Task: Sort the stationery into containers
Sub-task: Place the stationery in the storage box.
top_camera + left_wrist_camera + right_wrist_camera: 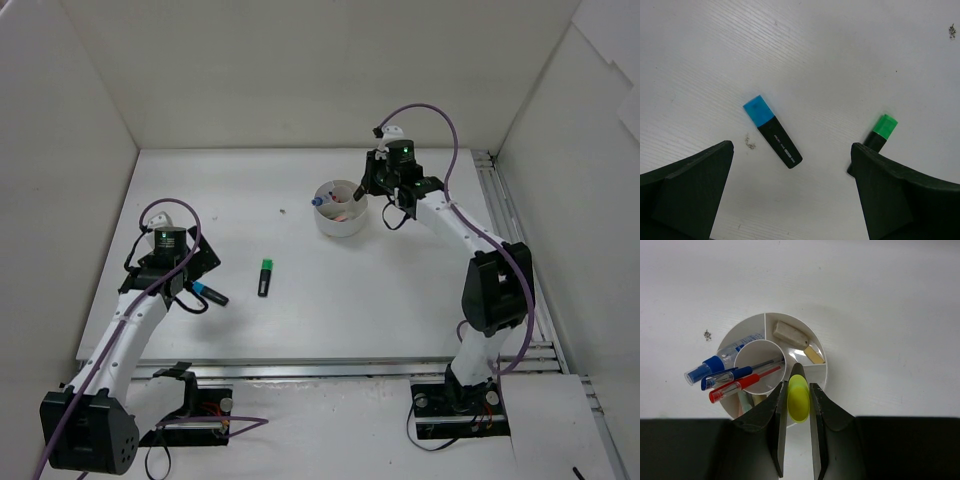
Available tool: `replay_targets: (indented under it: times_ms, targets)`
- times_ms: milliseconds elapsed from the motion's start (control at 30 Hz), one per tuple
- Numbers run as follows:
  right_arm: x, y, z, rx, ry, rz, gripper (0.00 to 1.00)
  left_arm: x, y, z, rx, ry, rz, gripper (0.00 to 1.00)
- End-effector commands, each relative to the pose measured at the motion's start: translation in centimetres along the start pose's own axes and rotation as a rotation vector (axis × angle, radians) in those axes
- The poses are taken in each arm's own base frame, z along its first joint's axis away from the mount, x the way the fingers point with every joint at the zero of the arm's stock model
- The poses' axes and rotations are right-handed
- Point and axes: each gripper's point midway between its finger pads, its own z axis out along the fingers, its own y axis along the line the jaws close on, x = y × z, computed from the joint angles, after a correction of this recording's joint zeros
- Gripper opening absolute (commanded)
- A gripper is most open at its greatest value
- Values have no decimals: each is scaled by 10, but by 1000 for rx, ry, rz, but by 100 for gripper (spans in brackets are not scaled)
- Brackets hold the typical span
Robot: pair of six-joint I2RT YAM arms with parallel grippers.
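Note:
I will close my left gripper on the blue-capped highlighter where its blue cap meets the black body (202, 290) (766, 121).
My right gripper (798, 384) is shut on a yellow-capped highlighter (798, 401), held upright over the near rim of the round white tub (823, 365). Inside the tub lie a blue pen (726, 378), a red pen (740, 384), a clear blue-capped tube (715, 365), a beige eraser (790, 334) and a tan stick (813, 354). From above, the tub (352, 226) sits just left of the right gripper (377, 190). My left gripper (791, 150) stands open above a blue-capped highlighter (772, 132), which lies between the fingers. A green-capped highlighter (881, 131) lies partly behind the right finger (900, 195).
From above, the blue-capped highlighter (211, 294) and the green-capped highlighter (265, 277) lie on the white table (330, 300), left of centre. White walls enclose the table on three sides. A metal rail (500, 210) runs along the right edge.

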Motion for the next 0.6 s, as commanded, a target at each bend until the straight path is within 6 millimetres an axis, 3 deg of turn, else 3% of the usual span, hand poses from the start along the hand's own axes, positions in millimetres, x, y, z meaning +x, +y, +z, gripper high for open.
replay_targets:
  times_ms: [0,567]
  targets:
    - [-14,4,4,1,-46,15,0,-18,-9,-7,37,-53,-3,100]
    - [-10,11,13,-29,-23,46,0,-19,-7,-7,25,-54,2,100]
